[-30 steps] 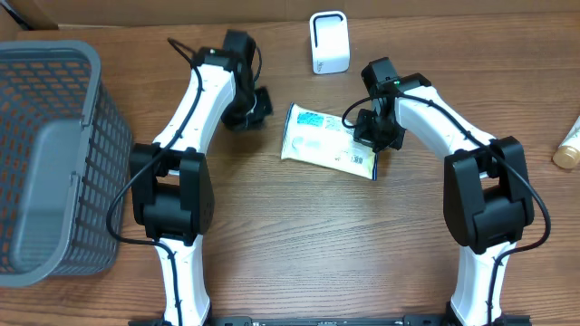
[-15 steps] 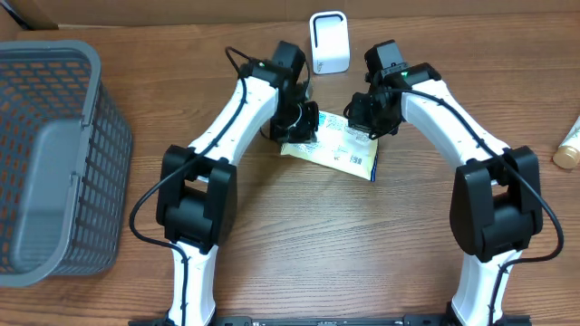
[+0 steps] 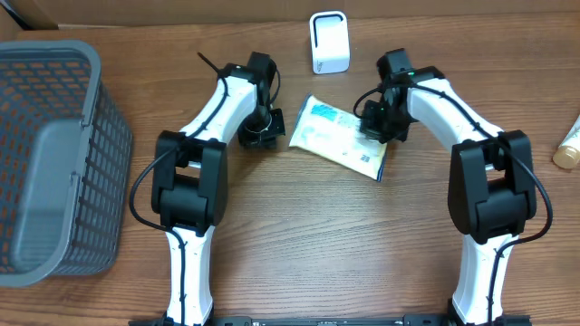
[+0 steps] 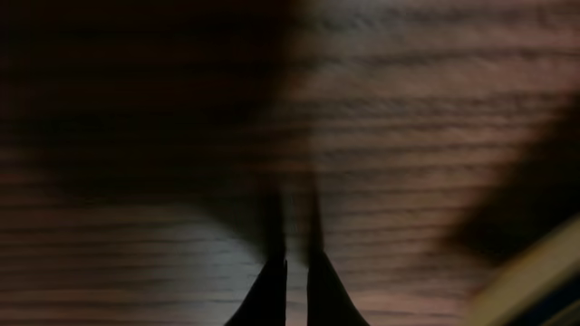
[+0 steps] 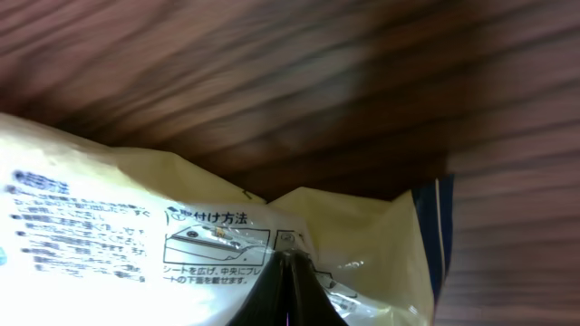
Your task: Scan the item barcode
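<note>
My right gripper is pinching only the pack's printed film, so it should let go and grab the pack's long edge point(image 3: 347, 114) to raise and turn the pack.
The item, a pale yellow and white wipes pack point(image 3: 337, 136) with blue print, lies tilted on the wooden table below the white scanner point(image 3: 328, 42). My right gripper point(image 3: 379, 123) is shut on the pack's right end. In the right wrist view its fingertips point(image 5: 292, 260) pinch the printed film of the pack point(image 5: 163, 226). My left gripper point(image 3: 262, 132) is shut and holds nothing, just left of the pack. Its tips point(image 4: 296, 272) hang close over bare wood in the left wrist view. No barcode can be made out.
A grey mesh basket point(image 3: 54, 154) fills the left side of the table. A beige bottle point(image 3: 569, 145) lies at the right edge. The scanner stands near the far edge, against a cardboard wall.
My left gripper has pulled back to the left from above the pack. The pack has shifted slightly right and turned, with my right gripper still on its end.
</note>
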`<action>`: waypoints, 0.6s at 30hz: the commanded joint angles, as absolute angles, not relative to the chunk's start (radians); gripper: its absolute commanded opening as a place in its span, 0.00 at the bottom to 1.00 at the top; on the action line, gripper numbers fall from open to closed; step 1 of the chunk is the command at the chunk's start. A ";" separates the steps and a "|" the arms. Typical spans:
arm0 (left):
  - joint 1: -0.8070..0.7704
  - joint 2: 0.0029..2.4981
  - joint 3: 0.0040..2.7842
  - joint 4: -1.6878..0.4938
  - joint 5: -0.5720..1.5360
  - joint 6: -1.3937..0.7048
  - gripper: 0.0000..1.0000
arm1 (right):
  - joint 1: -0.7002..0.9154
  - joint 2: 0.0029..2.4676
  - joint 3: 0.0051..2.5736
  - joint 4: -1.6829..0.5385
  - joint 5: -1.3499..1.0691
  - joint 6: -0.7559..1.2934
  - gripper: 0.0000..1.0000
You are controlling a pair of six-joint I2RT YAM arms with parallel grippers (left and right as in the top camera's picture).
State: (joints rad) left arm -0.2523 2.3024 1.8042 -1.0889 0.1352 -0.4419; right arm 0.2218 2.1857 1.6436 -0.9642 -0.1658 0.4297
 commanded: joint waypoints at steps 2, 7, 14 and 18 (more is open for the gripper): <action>-0.228 2.310 1.807 -1.114 0.097 -0.450 0.04 | 0.183 2.221 1.666 -1.022 0.014 0.399 0.08; -0.222 2.242 1.872 -1.155 0.138 -0.443 0.04 | 0.181 2.220 1.788 -1.162 0.023 0.357 0.20; -0.241 2.180 1.888 -1.151 0.321 -0.422 0.40 | 0.178 2.220 1.975 -1.275 0.022 0.225 1.00; -0.255 2.183 1.887 -1.152 0.361 -0.422 0.77 | 0.161 2.224 1.981 -1.200 0.016 0.118 1.00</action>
State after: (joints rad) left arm -0.2390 2.2017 1.8740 -1.1515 0.2871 -0.4290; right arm 0.1787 2.2211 1.9663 -1.2213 0.0074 0.2283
